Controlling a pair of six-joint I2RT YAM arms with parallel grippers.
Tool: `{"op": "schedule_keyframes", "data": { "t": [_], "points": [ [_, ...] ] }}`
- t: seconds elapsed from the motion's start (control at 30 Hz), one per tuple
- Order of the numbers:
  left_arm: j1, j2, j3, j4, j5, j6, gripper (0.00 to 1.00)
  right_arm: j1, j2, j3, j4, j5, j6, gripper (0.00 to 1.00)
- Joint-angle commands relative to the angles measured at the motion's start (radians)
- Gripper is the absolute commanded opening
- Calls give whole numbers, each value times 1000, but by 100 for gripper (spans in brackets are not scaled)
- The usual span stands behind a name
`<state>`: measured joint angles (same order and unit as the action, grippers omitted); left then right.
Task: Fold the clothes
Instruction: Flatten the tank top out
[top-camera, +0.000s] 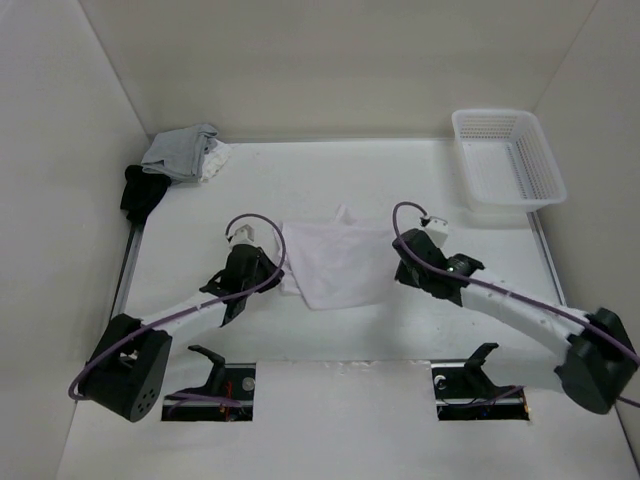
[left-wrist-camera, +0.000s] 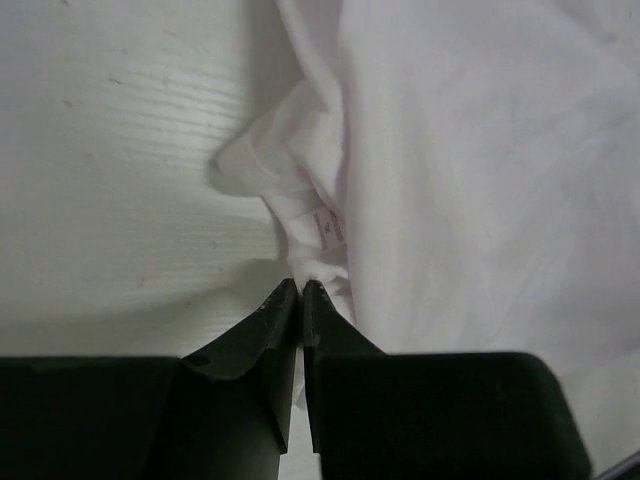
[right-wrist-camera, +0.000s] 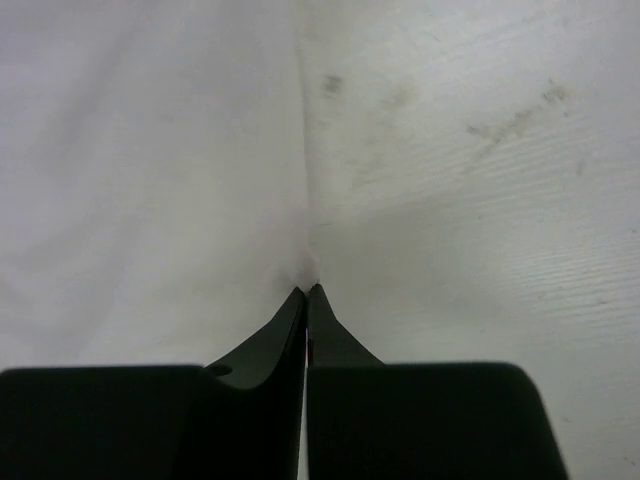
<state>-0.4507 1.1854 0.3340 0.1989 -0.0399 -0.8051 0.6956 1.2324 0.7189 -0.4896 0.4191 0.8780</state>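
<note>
The robot's left gripper pinches a bunched fold of the clothes, so it should pull the clothes out and take their front edge (top-camera: 330, 306) before the robot lifts them open.
The clothes (top-camera: 335, 262) are one thin white garment with a faint lilac tint, lying partly folded in the middle of the table. My left gripper (top-camera: 279, 268) is at its left edge. In the left wrist view that gripper (left-wrist-camera: 300, 286) is shut, with a bunched fold of the clothes (left-wrist-camera: 480, 160) pinched at its tips and a small label lying free just beyond them. My right gripper (top-camera: 396, 256) is at the garment's right edge. In the right wrist view this gripper (right-wrist-camera: 307, 291) is shut on the edge of the clothes (right-wrist-camera: 150, 180), and the cloth rises in a small peak to the tips.
A white plastic basket (top-camera: 508, 160) stands at the back right. A grey-and-white folded pile (top-camera: 185, 152) and a black garment (top-camera: 142, 190) lie at the back left corner. Bare white table (top-camera: 330, 175) lies behind the garment.
</note>
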Motion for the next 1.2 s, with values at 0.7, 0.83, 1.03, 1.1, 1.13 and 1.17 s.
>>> {"op": "schedule_keyframes", "data": {
  "t": [0.7, 0.83, 1.03, 1.1, 1.13, 1.17],
  "points": [
    [129, 135, 291, 119, -296, -46, 2, -248, -501, -138, 42, -284, -106, 3],
    [108, 172, 411, 116, -327, -34, 2, -175, -462, -21, 40, -278, -109, 2],
    [131, 56, 438, 70, -316, -28, 1, 314, -475, 317, -95, -116, -106, 1],
    [148, -1, 422, 51, -324, -34, 1, 525, -458, 431, -104, -50, -120, 2],
    [155, -24, 416, 50, -327, -36, 1, 607, -450, 476, -106, -2, -137, 2],
    [160, -35, 415, 50, -328, -34, 1, 674, -445, 516, -113, 47, -151, 2]
  ]
}}
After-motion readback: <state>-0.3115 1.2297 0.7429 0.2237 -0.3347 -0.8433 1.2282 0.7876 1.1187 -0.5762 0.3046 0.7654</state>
